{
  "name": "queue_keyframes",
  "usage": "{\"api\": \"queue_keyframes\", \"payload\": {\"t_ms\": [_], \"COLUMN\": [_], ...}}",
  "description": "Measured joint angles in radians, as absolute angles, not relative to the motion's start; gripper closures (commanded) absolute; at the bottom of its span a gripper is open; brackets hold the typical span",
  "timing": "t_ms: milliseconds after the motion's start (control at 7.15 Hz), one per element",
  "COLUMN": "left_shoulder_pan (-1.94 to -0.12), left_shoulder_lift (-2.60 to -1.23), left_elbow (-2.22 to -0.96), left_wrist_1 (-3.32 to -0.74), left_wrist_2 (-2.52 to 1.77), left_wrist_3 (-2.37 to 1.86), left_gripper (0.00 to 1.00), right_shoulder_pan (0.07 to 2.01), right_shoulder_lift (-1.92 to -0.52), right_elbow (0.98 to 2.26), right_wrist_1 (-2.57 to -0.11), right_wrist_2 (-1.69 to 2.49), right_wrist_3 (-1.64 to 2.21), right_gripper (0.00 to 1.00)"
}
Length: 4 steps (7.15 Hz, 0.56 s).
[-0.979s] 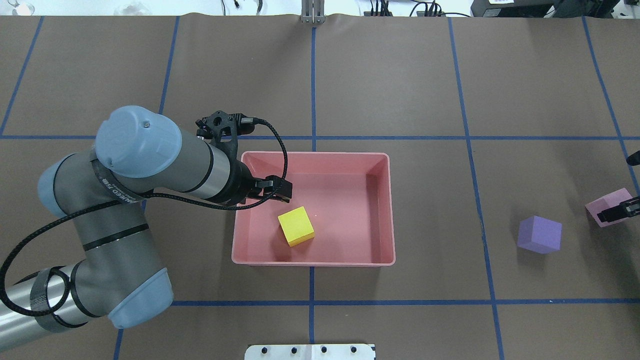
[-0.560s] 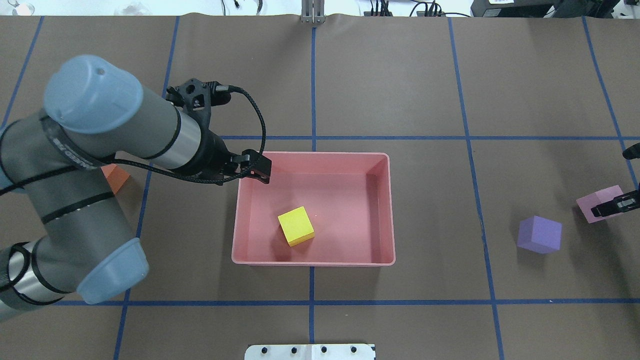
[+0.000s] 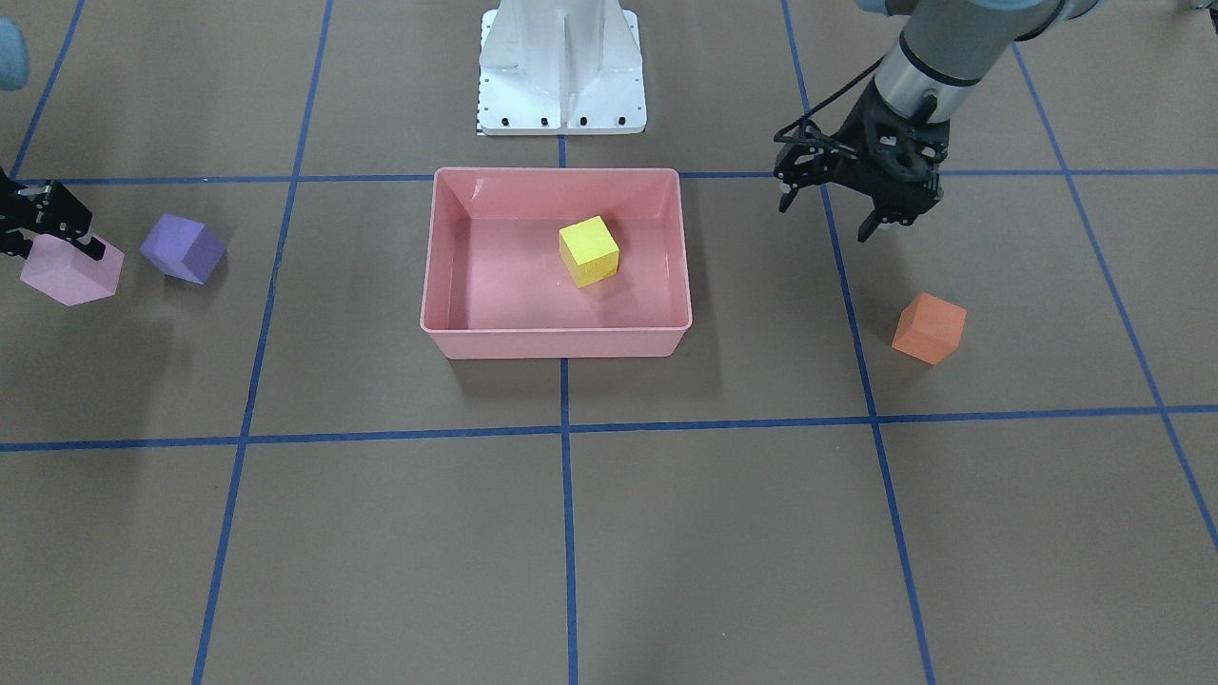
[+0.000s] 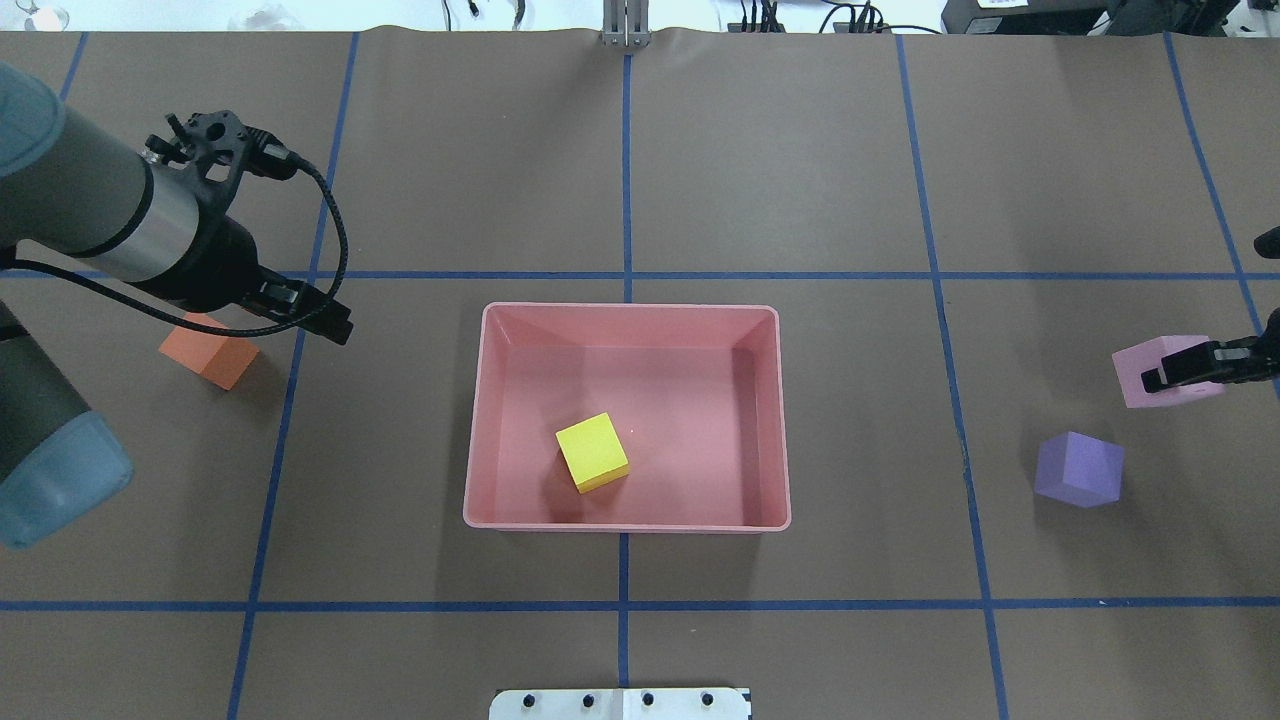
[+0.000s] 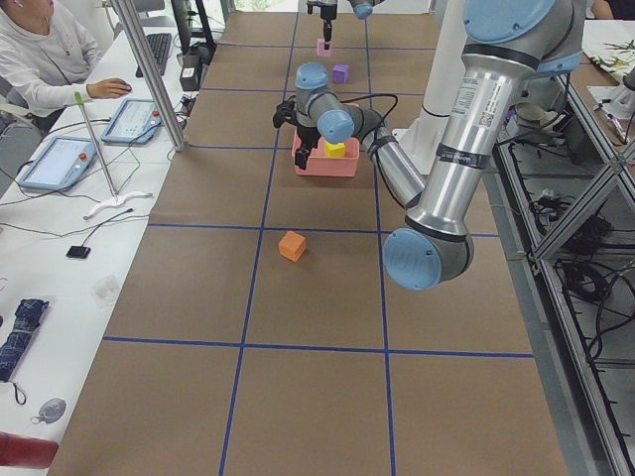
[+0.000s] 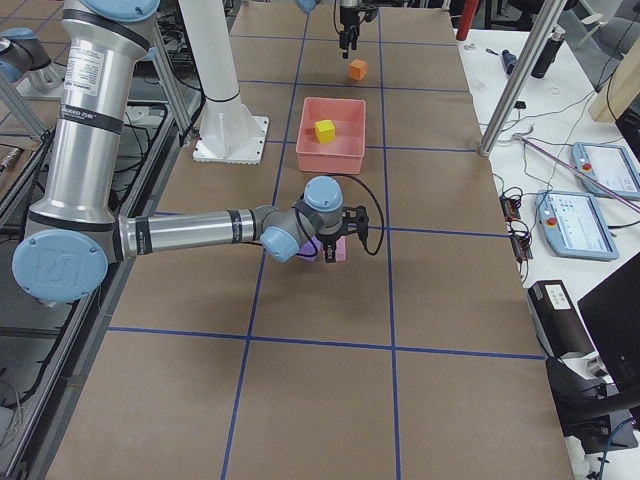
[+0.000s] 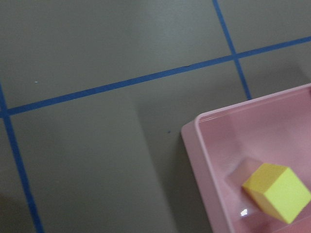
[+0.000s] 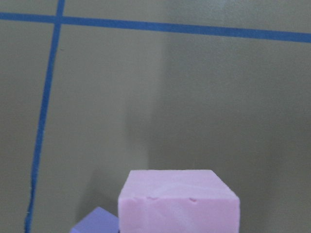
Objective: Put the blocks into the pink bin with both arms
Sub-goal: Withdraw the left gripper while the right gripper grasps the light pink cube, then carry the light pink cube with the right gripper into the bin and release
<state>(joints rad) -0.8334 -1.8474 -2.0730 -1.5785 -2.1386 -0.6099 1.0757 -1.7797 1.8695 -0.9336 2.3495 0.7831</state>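
Next, my right gripper lets go of the light pink cube in the pink bin (image 3: pixel 484 239), between the yellow cube and the bin's side nearest the purple cube.
The pink bin (image 4: pixel 625 523) (image 3: pixel 557 342) stands mid-table with the yellow cube (image 4: pixel 592 452) (image 3: pixel 588 250) inside. The left wrist view shows the bin's corner (image 7: pixel 194 131) and the yellow cube (image 7: pixel 277 191). My left gripper (image 4: pixel 325 320) (image 3: pixel 828 214) is open and empty, left of the bin, just beside the orange cube (image 4: pixel 215 355) (image 3: pixel 929 327). My right gripper (image 4: pixel 1165 375) (image 3: pixel 48 228) is shut on the light pink cube (image 4: pixel 1140 372) (image 3: pixel 71 271) (image 8: pixel 177 201), held above the table. The purple cube (image 4: pixel 1078 468) (image 3: pixel 183 247) (image 8: pixel 95 221) lies close by on the table.
The white pedestal base (image 3: pixel 559 67) (image 4: pixel 620 703) stands at the robot's edge of the table. Blue tape lines divide the brown table cover. An operator (image 5: pixel 40 59) sits at a side bench with tablets in the exterior left view.
My left arm has drawn back from over the bin to the left, beside the orange cube. My right gripper has carried the light pink cube leftward and away from the robot.
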Motion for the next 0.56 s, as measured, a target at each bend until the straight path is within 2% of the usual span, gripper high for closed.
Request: {"api": "queue_keyframes", "payload": {"t_ms": [560], "left_shoulder_pan": [-0.851], "left_shoulder_lift": [-1.738], "left_elbow": [-2.020], "left_wrist_1": [-1.722], "left_wrist_2": [-2.123], "left_wrist_3": [-0.515], "left_gripper": [0.00], "right_shoulder_pan": [0.964], "right_shoulder_lift": [-1.702], "right_elbow": [1.968], "right_wrist_1": [-0.934], "right_wrist_2": [2.344], "right_wrist_3": [1.105], "right_gripper": [1.00]}}
